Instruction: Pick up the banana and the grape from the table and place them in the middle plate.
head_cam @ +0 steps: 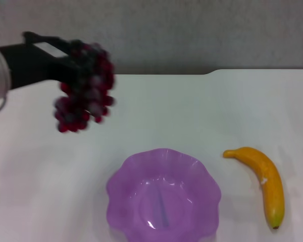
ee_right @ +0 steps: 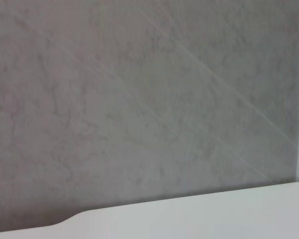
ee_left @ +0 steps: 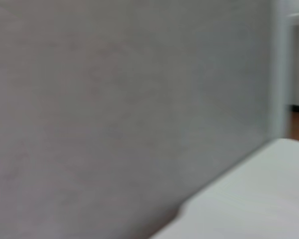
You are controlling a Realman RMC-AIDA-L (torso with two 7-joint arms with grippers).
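Note:
Next, I let the grape go from my left gripper inside the purple middle plate (head_cam: 173, 184), slightly toward the plate's far scalloped rim.
In the head view, my left gripper (head_cam: 73, 65) reaches in from the left, up off the table (head_cam: 166, 111), and is shut on the grape (head_cam: 86, 93). The dark red-purple bunch hangs from it, to the left of and beyond the middle plate (head_cam: 136, 171). That purple scalloped plate sits near the front edge and holds nothing. The banana (head_cam: 265, 184) lies on the table to the right of the plate, greenish tip toward the front. My right gripper is out of view. Both wrist views show only wall and table edge.
A grey wall (head_cam: 192, 35) runs behind the table. The table's far edge has a notch (head_cam: 212, 73) at the back right, also seen as a notch (ee_right: 70, 219) in the right wrist view.

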